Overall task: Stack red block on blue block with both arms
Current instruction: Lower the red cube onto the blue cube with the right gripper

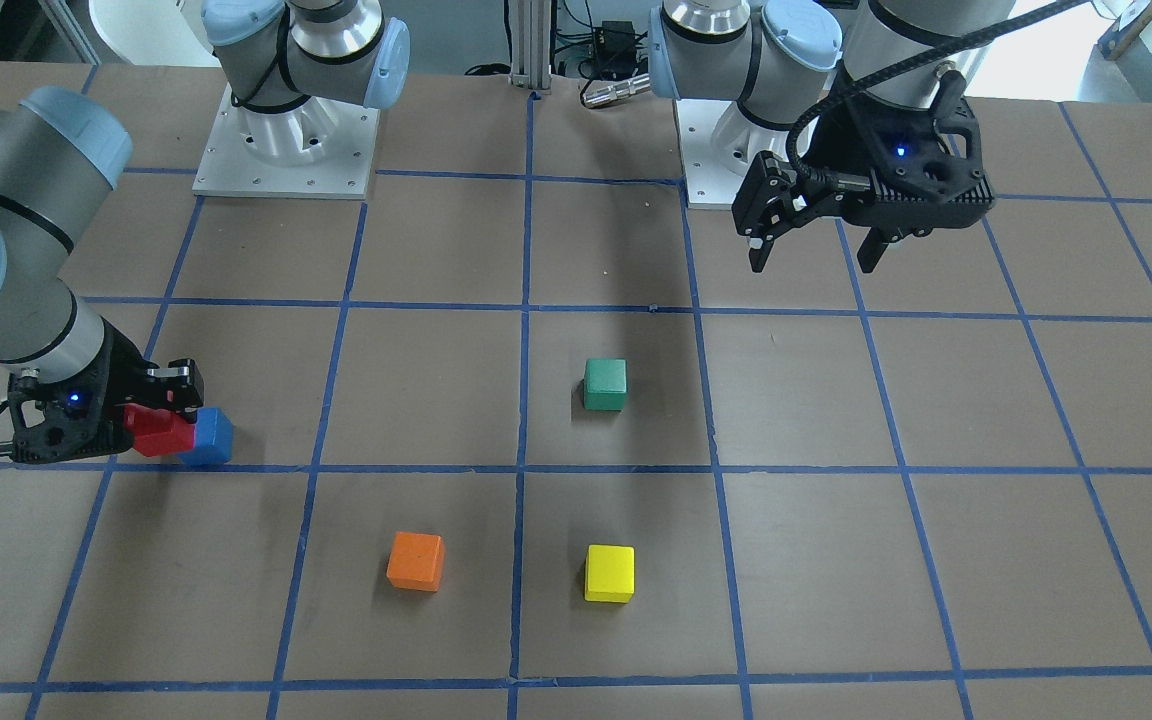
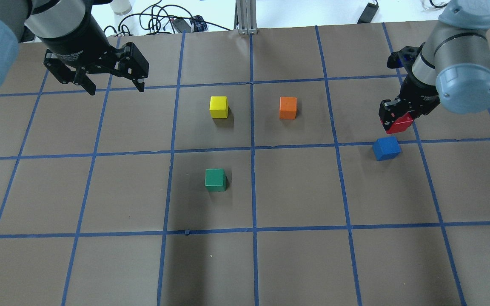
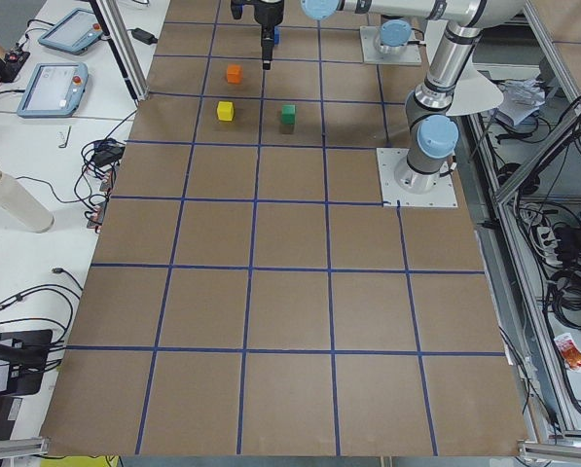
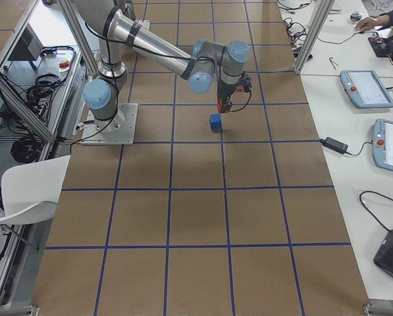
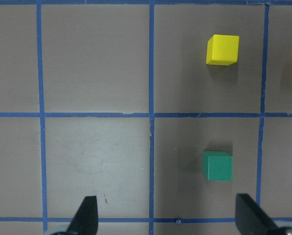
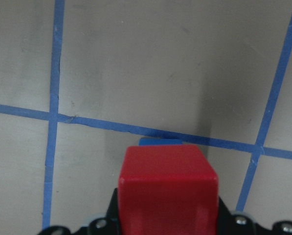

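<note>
The robot's right gripper should release the red block on top of the blue block (image 1: 183, 430) (image 6: 161, 142) beside the blue tape line. The red block now hangs just above the blue block.
My right gripper (image 1: 164, 418) is shut on the red block (image 1: 154, 431) and holds it above the table. The blue block (image 1: 208, 437) sits on the table right below it, beside a blue tape line. The gripper (image 2: 394, 115) with the red block (image 2: 398, 123) hangs just above the blue block (image 2: 386, 148). In the right wrist view the red block (image 6: 168, 191) fills the bottom and hides all but a sliver of the blue block (image 6: 160, 142). My left gripper (image 1: 816, 255) is open and empty, high near its base (image 2: 115, 87).
A green cube (image 1: 604, 385) sits mid-table, with a yellow cube (image 1: 609, 573) and an orange cube (image 1: 415, 561) further from the robot. The left wrist view shows the green cube (image 5: 217, 166) and the yellow cube (image 5: 223, 49). Blue tape lines grid the brown table.
</note>
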Controlling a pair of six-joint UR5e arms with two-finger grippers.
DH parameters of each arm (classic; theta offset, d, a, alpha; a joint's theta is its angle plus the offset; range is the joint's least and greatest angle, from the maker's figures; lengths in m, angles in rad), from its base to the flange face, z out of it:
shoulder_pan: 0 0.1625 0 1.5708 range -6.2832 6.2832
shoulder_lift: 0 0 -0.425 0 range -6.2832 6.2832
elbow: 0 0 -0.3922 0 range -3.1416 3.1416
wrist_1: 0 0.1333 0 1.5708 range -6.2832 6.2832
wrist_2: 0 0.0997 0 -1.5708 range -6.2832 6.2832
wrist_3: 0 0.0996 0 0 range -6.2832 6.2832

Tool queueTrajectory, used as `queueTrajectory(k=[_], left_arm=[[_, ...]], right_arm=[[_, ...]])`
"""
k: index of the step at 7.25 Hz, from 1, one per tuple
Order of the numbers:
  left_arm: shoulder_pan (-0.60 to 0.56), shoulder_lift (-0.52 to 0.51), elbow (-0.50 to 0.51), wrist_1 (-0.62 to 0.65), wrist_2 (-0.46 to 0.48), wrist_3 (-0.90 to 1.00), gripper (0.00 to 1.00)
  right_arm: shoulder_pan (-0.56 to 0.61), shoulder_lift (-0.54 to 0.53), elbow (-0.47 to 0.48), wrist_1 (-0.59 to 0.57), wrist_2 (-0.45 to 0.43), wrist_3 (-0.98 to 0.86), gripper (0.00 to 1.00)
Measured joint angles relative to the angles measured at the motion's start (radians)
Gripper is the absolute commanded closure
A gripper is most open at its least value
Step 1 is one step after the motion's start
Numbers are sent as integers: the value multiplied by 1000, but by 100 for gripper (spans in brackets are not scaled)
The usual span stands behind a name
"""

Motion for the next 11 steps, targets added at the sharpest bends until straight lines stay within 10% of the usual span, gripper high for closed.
queueTrajectory(k=[11], left_arm=[[-1,3,-1,0,-3,0,0]], right_arm=[[-11,3,105,-107,1,-16,97]])
